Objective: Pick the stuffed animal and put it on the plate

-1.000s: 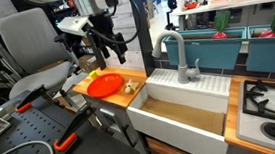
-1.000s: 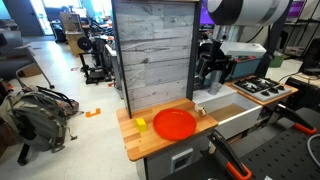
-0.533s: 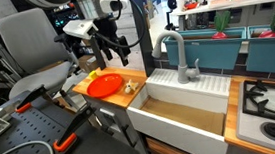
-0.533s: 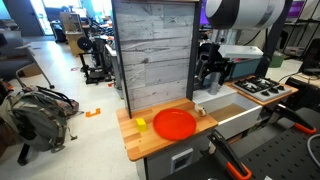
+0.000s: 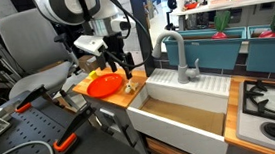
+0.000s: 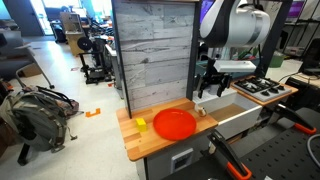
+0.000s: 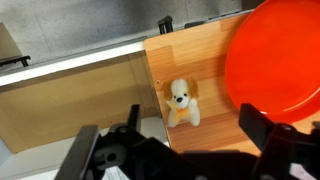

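Note:
The stuffed animal is beside the orange-red plate, and my gripper needs to go down to it next and close around the stuffed animal's body [image 5: 130, 86] [image 7: 184, 112], just below its head.
The stuffed animal [image 7: 181, 103], a small cream-white and tan dog, lies on the wooden counter between the sink edge and the orange-red plate [image 7: 280, 60]. It also shows in both exterior views [image 5: 129, 87] [image 6: 201, 110], right beside the plate [image 5: 103, 86] [image 6: 175, 124]. My gripper [image 7: 172, 140] is open and empty. It hangs a little above the stuffed animal [image 5: 117, 67] [image 6: 207, 90], with one finger on each side of it in the wrist view.
A small yellow-green item [image 6: 141, 125] lies on the counter on the plate's far side from the toy. The white sink [image 5: 185, 103] with a grey faucet [image 5: 179, 58] adjoins the counter. A stove [image 5: 271, 105] lies beyond. A grey wood panel [image 6: 150, 55] backs the counter.
The arm has moved down and over toward the counter. The open gripper now hangs above the stuffed animal. The toy and the plate have not moved.

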`<state>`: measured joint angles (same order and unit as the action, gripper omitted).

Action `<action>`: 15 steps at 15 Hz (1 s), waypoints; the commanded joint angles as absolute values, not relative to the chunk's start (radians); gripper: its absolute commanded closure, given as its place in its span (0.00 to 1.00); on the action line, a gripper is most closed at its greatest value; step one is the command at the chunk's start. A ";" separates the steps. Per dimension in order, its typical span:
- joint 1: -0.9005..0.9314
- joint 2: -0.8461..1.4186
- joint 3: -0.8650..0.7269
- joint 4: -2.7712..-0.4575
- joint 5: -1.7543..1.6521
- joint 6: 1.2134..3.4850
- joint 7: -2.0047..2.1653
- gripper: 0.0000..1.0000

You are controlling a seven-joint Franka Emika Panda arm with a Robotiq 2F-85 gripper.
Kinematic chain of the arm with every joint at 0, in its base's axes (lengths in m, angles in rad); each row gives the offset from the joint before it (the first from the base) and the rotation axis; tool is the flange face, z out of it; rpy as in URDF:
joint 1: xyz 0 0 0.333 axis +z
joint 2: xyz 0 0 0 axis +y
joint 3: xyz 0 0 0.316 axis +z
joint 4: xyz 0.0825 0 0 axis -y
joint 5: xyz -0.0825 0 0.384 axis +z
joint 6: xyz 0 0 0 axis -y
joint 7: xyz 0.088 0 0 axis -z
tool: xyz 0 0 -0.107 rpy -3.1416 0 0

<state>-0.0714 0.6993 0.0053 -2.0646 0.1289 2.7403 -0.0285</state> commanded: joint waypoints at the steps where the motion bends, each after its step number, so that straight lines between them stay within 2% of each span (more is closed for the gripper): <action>1: -0.076 0.794 0.002 -1.956 0.119 2.686 -0.006 0.00; 11: -0.072 0.944 -0.005 -1.794 0.120 2.621 0.026 0.00; 12: -0.073 0.954 -0.004 -1.783 0.119 2.614 0.024 0.25; 13: -0.070 0.963 -0.005 -1.774 0.117 2.620 0.025 0.26; 15: -0.068 0.976 -0.007 -1.757 0.116 2.615 0.027 0.42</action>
<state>-0.0742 0.9428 0.0007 -1.8117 0.1289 2.6488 0.0071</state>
